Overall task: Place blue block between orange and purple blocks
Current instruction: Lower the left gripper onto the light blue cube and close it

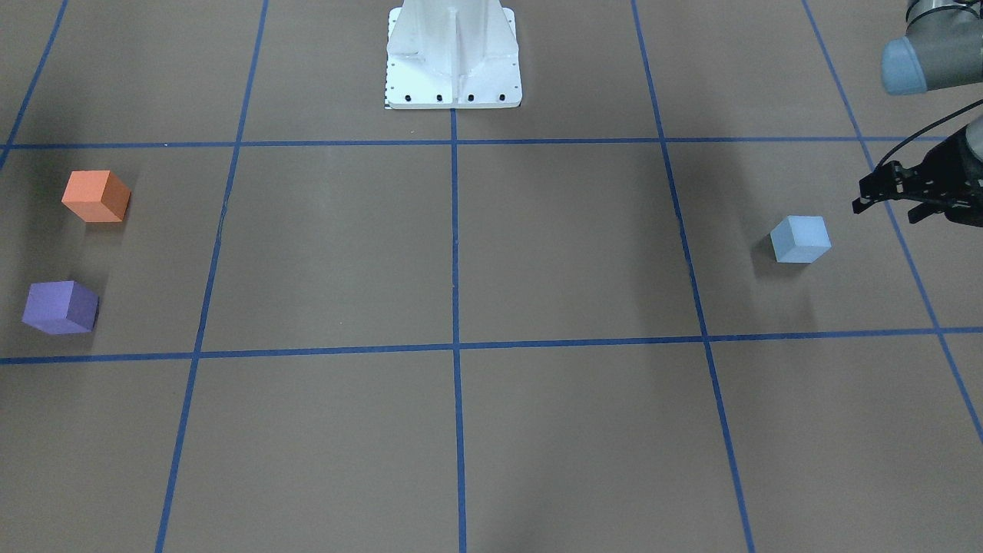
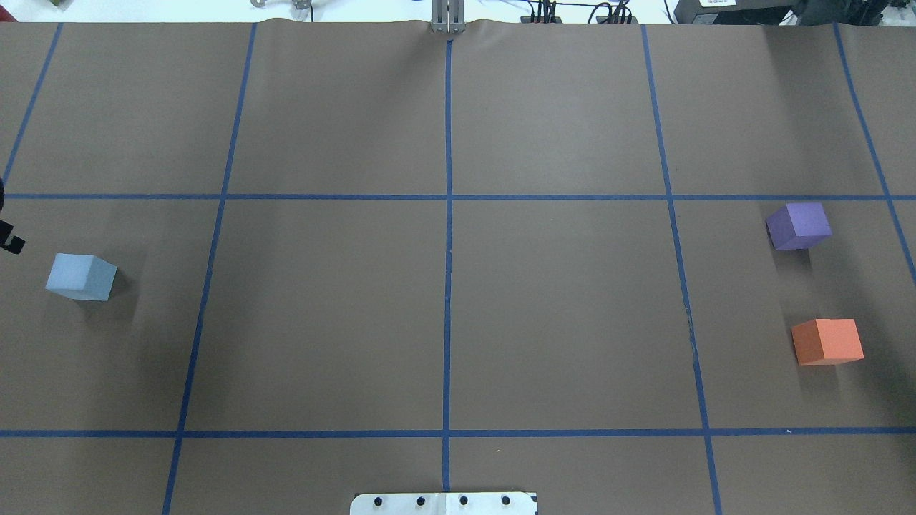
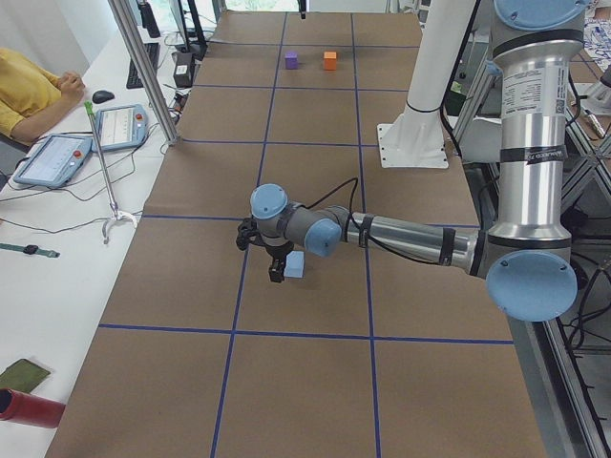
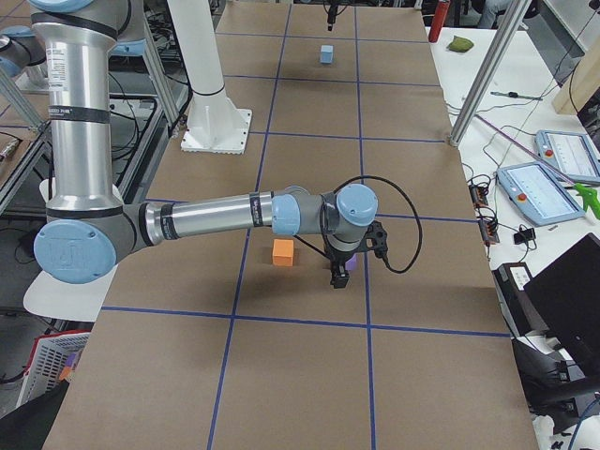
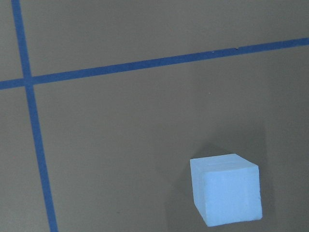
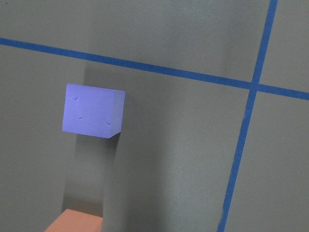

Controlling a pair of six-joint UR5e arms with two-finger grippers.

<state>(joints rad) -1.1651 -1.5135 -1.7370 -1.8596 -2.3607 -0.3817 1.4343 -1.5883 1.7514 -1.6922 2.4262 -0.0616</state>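
Next, my left gripper grips the light blue block at the upper part [image 1: 804,230] [image 5: 231,193], so that I can carry it between the orange and purple blocks.
The light blue block [image 1: 800,239] sits on the brown table at my left end; it also shows in the overhead view [image 2: 81,277] and low right in the left wrist view [image 5: 226,190]. My left gripper [image 1: 885,209] hovers just beside it, towards the table's left end, open and empty. The orange block [image 2: 827,342] and purple block [image 2: 798,226] stand at the far right end with a gap between them. My right gripper [image 4: 337,278] hangs just beside the purple block [image 4: 349,265], towards the table's right end; it shows in the right side view and at the top edge of the left side view, and it is open.
The white robot base plate [image 1: 453,84] stands at the table's middle on the robot's side. Blue tape lines mark a grid on the table. A side bench with tablets [image 3: 57,157], cables and a seated person runs along the far edge.
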